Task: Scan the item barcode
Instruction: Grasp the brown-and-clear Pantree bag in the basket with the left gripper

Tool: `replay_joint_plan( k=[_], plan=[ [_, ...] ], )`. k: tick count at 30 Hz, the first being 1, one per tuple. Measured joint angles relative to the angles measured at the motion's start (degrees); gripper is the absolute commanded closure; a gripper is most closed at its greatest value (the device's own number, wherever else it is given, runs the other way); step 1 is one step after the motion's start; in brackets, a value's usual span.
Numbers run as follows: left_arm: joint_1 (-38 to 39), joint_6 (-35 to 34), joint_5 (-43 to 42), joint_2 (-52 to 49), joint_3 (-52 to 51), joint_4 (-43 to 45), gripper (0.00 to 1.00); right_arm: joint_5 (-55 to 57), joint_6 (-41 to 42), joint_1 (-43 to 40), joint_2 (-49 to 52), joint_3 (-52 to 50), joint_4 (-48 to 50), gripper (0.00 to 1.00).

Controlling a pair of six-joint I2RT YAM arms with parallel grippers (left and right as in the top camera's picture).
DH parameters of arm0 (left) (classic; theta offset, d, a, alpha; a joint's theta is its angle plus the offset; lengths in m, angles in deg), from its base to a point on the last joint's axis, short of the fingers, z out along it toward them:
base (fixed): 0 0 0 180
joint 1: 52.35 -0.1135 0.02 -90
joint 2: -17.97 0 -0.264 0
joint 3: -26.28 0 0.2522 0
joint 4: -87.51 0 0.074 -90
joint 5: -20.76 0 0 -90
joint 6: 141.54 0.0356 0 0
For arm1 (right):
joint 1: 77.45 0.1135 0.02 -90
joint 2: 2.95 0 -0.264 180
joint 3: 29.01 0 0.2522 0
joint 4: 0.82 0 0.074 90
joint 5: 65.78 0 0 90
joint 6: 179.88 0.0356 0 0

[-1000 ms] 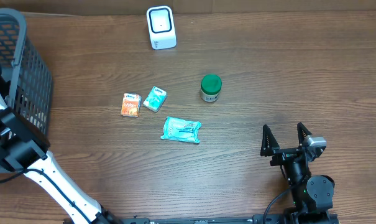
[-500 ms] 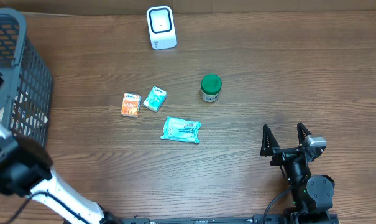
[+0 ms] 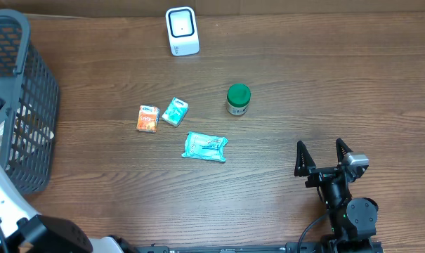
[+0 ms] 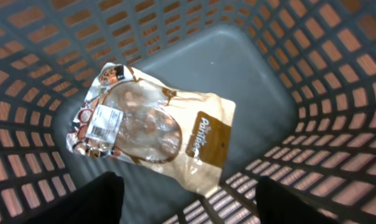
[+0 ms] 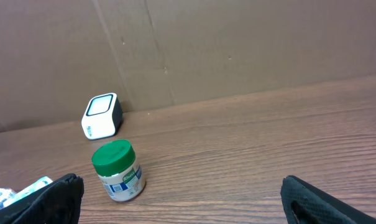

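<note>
The snack bag lies flat in the basket below the left gripper's empty fingers, so the robot should reach down and pinch its logo end [image 4: 209, 140], away from the barcode label.
A clear-and-brown snack bag [image 4: 156, 124] with a white barcode label [image 4: 105, 122] lies flat on the floor of the grey mesh basket [image 4: 337, 93]. My left gripper [image 4: 189, 182] hangs above it, open, with nothing between its dark fingers [image 4: 88, 199]. The white scanner [image 3: 182, 31] stands at the table's far edge. My right gripper [image 3: 319, 144] rests near the front right, open and empty. In the right wrist view the right gripper [image 5: 181, 186] faces bare table and the back wall, with the scanner [image 5: 102, 116] off to the left.
The basket [image 3: 29, 84] fills the left edge of the table. A green-lidded jar [image 3: 238, 99], an orange packet [image 3: 148, 119], a small teal packet [image 3: 175, 111] and a flat teal pack [image 3: 205, 147] lie mid-table. The jar [image 5: 117, 170] stands ahead-left of the right gripper.
The left arm's black and white links have swung down toward the near-left corner of the overhead view. The right arm and the table items have not moved.
</note>
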Motion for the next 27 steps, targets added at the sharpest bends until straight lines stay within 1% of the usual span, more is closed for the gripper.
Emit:
replay_joint_plan(
  k=[2,6,14,20,22,23,27],
  plan=[
    [-2.08,0.81,-1.84,0.26,-1.9,2.05,0.27,0.0,0.0,0.0,0.0,0.0,0.0,0.0],
    [-4.9,2.56,-3.78,-2.43,-1.44,3.02,0.27,0.0,0.0,0.0,0.0,0.0,-0.02,0.0],
    [-5.09,5.77,-5.55,-14.12,0.57,4.31,0.26,0.0,0.0,0.0,0.0,0.0,-0.02,0.0],
    [-4.22,9.44,-5.92,-23.26,0.57,7.04,0.2,-0.02,-0.02,0.02,0.0,0.0,-0.02,0.0],
    [-3.54,10.16,-5.88,-24.85,0.55,8.13,0.18,0.02,-0.02,0.0,0.0,0.0,0.0,0.0],
    [-3.26,10.32,-5.9,-25.18,0.55,8.57,0.14,0.0,-0.02,0.0,0.0,0.0,-0.02,0.0],
    [-1.86,11.32,-5.75,-25.4,0.57,9.75,0.1,0.02,0.0,0.0,0.0,0.0,0.0,0.0]
  ],
)
